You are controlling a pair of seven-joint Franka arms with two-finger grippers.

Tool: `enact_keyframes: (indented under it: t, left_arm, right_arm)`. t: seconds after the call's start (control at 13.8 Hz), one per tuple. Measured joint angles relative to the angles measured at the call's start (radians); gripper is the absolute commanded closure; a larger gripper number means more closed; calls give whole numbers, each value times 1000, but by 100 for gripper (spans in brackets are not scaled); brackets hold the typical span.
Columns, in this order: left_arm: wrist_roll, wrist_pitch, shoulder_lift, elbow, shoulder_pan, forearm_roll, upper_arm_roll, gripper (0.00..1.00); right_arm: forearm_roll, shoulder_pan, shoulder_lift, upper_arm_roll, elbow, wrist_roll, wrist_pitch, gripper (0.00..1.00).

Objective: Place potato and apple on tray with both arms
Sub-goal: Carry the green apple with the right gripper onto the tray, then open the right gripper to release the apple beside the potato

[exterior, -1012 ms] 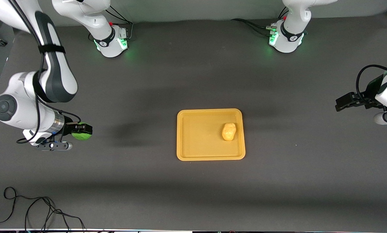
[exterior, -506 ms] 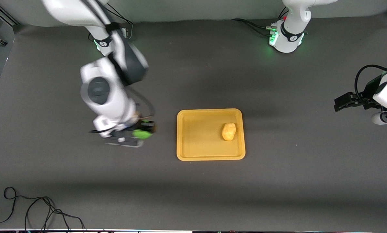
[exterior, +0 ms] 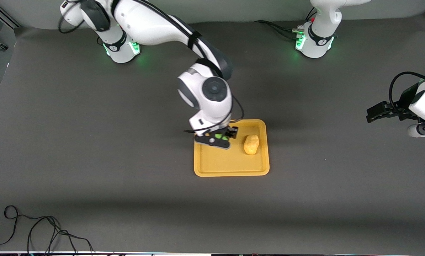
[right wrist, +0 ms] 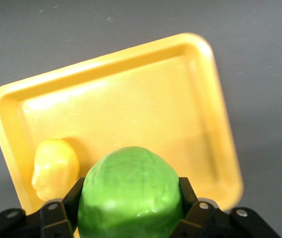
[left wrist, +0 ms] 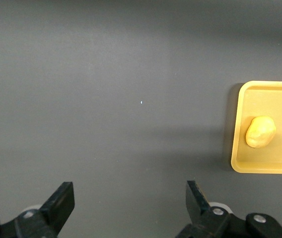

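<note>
Next, my right gripper releases the green apple near the middle of the yellow-orange tray (exterior: 224,147) (right wrist: 139,147), next to the potato.
The yellow-orange tray (exterior: 212,167) lies in the middle of the table. The potato (exterior: 251,144) lies in it toward the left arm's end; it also shows in the left wrist view (left wrist: 260,132) and the right wrist view (right wrist: 55,169). My right gripper (exterior: 220,136) is over the tray's part farther from the front camera, shut on the green apple (right wrist: 129,194), which is mostly hidden under the wrist in the front view (exterior: 218,136). My left gripper (exterior: 374,114) is open and empty, held over bare table at the left arm's end; its fingers (left wrist: 61,198) show wide apart.
A loose black cable (exterior: 38,231) lies near the table's front edge at the right arm's end. The tray's rim shows in the left wrist view (left wrist: 236,148) and the right wrist view (right wrist: 220,124). The arms' bases (exterior: 121,46) stand along the back.
My right arm has swung with the apple from the right arm's end of the table to over the tray. The left arm has barely moved. The potato has not moved.
</note>
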Motion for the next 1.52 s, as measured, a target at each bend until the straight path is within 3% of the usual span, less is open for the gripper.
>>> enact_keyframes:
  t: [0.36,0.72,0.87,1.23,1.52]
  left_arm:
    - [0,1,1,0,0,0,0,0]
    - [0,1,1,1,1,0,3,0]
    - [0,1,1,1,2,0,3,0]
    - [0,2,1,1,4,0,5,0]
    - [0,2,1,1,4,0,4,0]
  right_arm:
    - [-1,5,138,-9,36,1,132,56]
    - [-3,-2,172,-21,39,-21,136,55]
    - [-4,-4,181,-23,39,-22,140,0]
    - [-4,-4,186,-26,60,-22,115,0]
    - [-4,-5,79,-35,113,-22,-79,0]
